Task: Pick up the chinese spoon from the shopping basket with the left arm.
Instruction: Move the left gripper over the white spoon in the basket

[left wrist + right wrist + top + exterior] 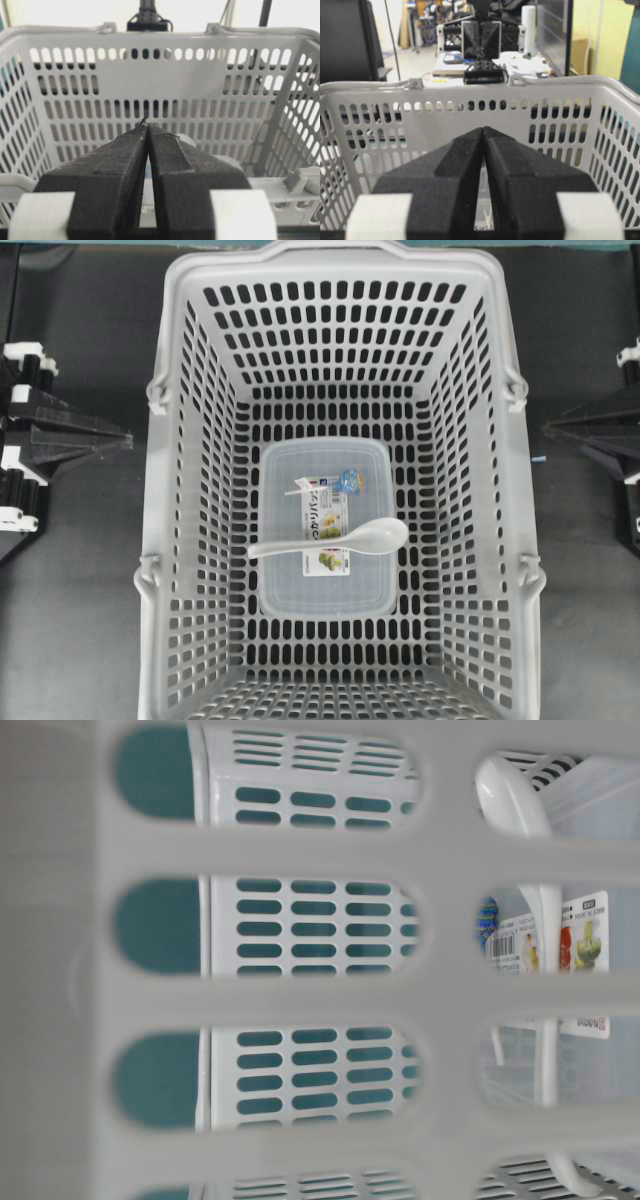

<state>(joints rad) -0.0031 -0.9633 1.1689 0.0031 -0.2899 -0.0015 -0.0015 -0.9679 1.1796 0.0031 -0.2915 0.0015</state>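
Observation:
My left gripper is to reach for the chinese spoon next, and I should close it on the spoon's handle (pixel 328 544), close to where that widens into the spoon's bowl.
The chinese spoon (pixel 340 539) is glossy white and lies across the lid of a clear labelled container (pixel 300 468) on the floor of the shopping basket (pixel 160 540). Its bowl points right and its handle left. The table-level view shows the spoon (pixel 512 798) through the basket's slotted wall (pixel 300 1000). My left gripper (pixel 126 440) is outside the basket's left wall, shut and holding nothing. In the left wrist view its fingertips (pixel 147 126) meet in front of the basket (pixel 165 37). My right gripper (pixel 550 427) is outside the right wall, also shut and empty, its tips (pixel 483 129) touching.
The basket's tall perforated walls and thick rim (pixel 470 85) stand between both grippers and the spoon. Folded handle hinges (pixel 156 392) sit on the rim's sides. The basket rests on a dark tabletop (pixel 70 620). Beyond the rim, the right wrist view shows the opposite arm's base (pixel 481 40).

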